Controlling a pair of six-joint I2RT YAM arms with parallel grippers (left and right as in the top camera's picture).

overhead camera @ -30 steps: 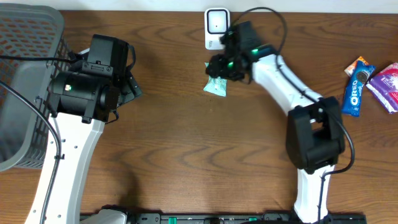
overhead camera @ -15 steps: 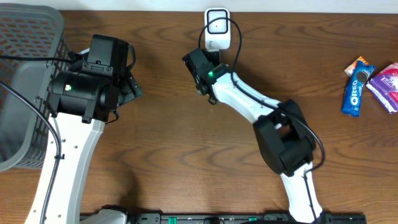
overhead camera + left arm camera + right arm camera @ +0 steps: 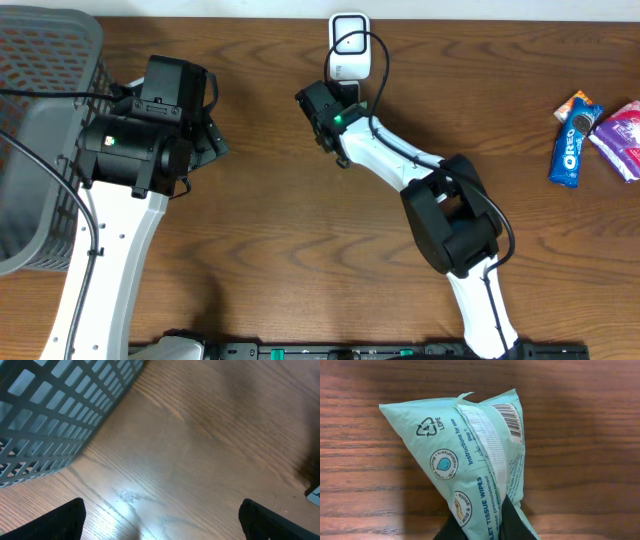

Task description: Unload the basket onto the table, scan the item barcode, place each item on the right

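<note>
The mint-green pack will go down from my right gripper onto the open wood (image 3: 369, 155) in front of the white scanner.
In the right wrist view a mint-green pack of tissue wipes (image 3: 470, 455) hangs over the wooden table, its barcode (image 3: 511, 420) facing the camera near the top right corner. My right gripper (image 3: 487, 527) is shut on the pack's lower end, dark fingers (image 3: 512, 527) pinching the film. From overhead, the right gripper (image 3: 325, 112) sits just below and left of the white scanner (image 3: 347, 45); the pack is hidden beneath it. My left gripper (image 3: 160, 522) stands open over bare wood, and overhead it is the left gripper (image 3: 205, 140) beside the basket.
A grey mesh basket (image 3: 40, 120) fills the left edge, and its wall is the basket (image 3: 60, 405) in the left wrist view. At the far right lie an Oreo pack (image 3: 568, 152), a purple pack (image 3: 622, 138) and a small orange-blue pack (image 3: 577, 103).
The right arm swung left from below the scanner, and its jaws closed on the wipes pack. The pack, seen overhead a second ago, is now covered. The left arm stayed still.
</note>
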